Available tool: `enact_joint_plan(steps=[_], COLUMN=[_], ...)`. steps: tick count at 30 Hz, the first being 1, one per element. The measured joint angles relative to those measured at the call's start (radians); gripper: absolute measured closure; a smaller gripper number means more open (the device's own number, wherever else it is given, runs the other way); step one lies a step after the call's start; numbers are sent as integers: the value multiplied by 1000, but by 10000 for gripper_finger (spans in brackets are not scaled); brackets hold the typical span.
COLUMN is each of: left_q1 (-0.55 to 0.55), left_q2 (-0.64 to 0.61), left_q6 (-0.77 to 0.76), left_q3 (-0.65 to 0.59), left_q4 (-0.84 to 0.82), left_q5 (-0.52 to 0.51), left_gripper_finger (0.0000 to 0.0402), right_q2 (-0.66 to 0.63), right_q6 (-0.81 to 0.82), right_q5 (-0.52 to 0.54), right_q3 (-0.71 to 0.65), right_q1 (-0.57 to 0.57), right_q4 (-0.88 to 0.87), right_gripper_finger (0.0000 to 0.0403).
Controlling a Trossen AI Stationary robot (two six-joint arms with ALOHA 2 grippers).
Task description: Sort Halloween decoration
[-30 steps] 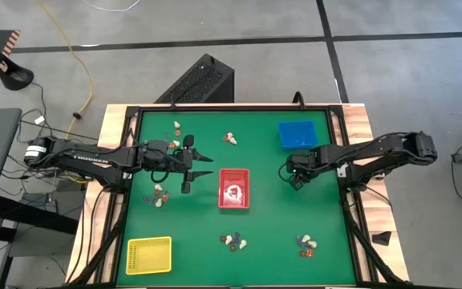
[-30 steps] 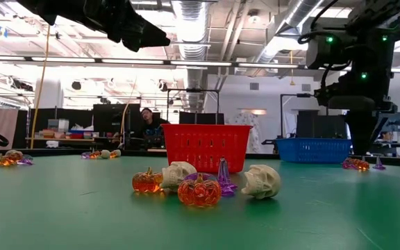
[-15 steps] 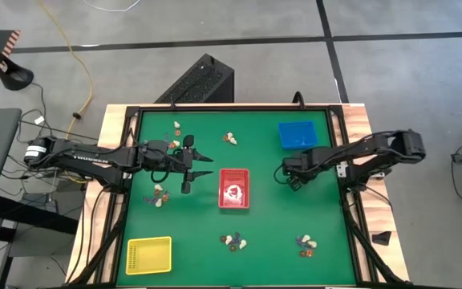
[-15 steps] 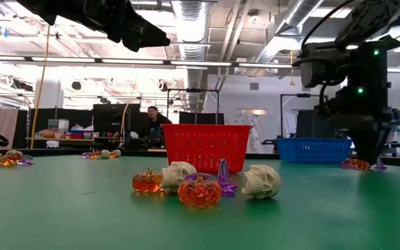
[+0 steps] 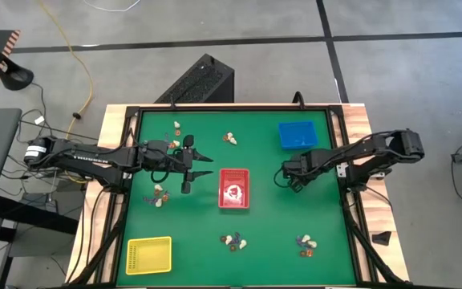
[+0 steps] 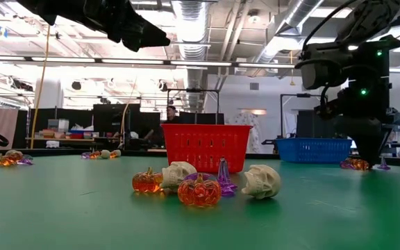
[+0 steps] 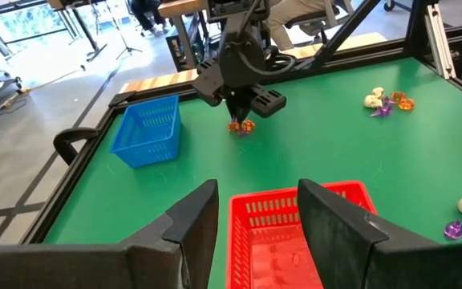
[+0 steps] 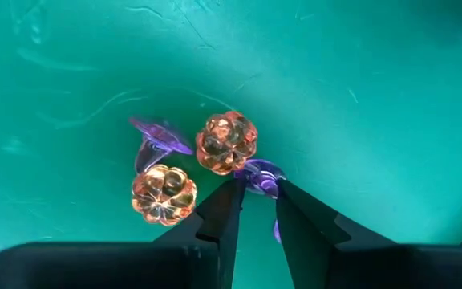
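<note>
The robot's right gripper pinches only the purple trinket's near part by the orange pumpkin, so it should open, move toward the blue tray and grab the trinket's middle [image 8: 262, 172].
The Halloween decoration lies in small clusters on the green table [image 5: 267, 217]: cream skulls, orange pumpkins and purple pieces. My right gripper [image 8: 257, 195] points down at one cluster [image 5: 292, 180] between the red tray [image 5: 233, 189] and the blue tray [image 5: 297, 135]. That cluster holds two orange pumpkins [image 8: 226, 142] and purple pieces. The gripper is shut on a purple trinket [image 8: 257, 172]. My left gripper [image 7: 255, 217] hangs open above the table, left of the red tray [image 7: 295, 233]. My right gripper has its two fingertips closed on just the near part [image 8: 261, 181] of the purple trinket, coming from above and pointing down. The trinket sits on the table beside an orange pumpkin [image 8: 226, 142]. The fingers hide the rest of the contact.
The yellow tray [image 5: 148, 255] sits at the near left corner. Other clusters lie at the near edge [image 5: 231, 240], near right [image 5: 305, 243], left [image 5: 160, 197] and far side [image 5: 229, 138]. One cluster [image 6: 200, 184] fills the low view's foreground. People show in the room behind.
My right gripper has shifted a little toward the table's left and come down onto the small cluster. The left arm has kept still.
</note>
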Motion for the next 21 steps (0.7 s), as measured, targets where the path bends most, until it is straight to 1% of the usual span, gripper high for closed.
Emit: enact_joint_plan(steps=[6, 12, 16, 21], left_q1=[0, 0, 0, 0], left_q2=[0, 0, 0, 0], left_q6=[0, -1, -2, -2], left_q3=[0, 0, 0, 0], left_q4=[0, 0, 0, 0], left_q5=[0, 0, 0, 0], left_gripper_finger=[239, 239, 239, 239], right_q2=[0, 1, 1, 1], right_q6=[-19, -48, -84, -97], right_q5=[0, 0, 6, 107], right_q3=[6, 54, 110, 209], right_q1=[-2, 0, -4, -18], right_q4=[-11, -12, -50, -114], right_gripper_finger=[340, 381, 383, 371])
